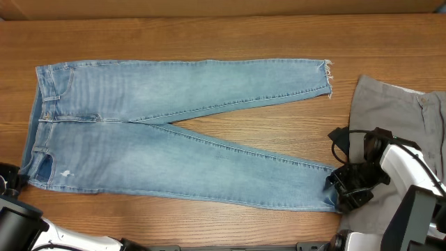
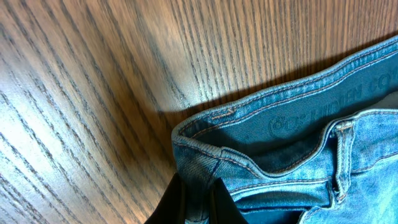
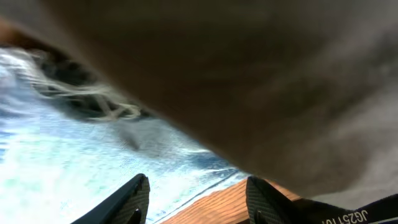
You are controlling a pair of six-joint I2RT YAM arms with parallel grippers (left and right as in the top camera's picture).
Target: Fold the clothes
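The edge of the grey trousers lies right beside the hem of the near leg, so next I reach over it with my right gripper and pinch only the hem's near corner [image 1: 336, 208] before I lift the leg.
Light-blue jeans [image 1: 153, 132] lie flat on the wooden table, waistband at the left, legs spread to the right with frayed hems. My left gripper [image 2: 200, 190] is shut on the near corner of the waistband [image 2: 205, 134]; in the overhead view part of it shows at the left edge [image 1: 10, 183]. My right gripper [image 3: 198, 186] is open, its fingers over the near leg's hem [image 3: 93, 155] and bare wood; it sits at that hem in the overhead view [image 1: 341, 187]. Grey trousers [image 1: 397, 118] lie at the right and fill the top of the right wrist view [image 3: 261, 74].
The wooden table [image 1: 230, 38] runs to a cardboard-coloured back edge along the top. My right arm's white body [image 1: 411, 171] lies over the grey trousers. Bare wood shows between the two jeans legs [image 1: 279, 129].
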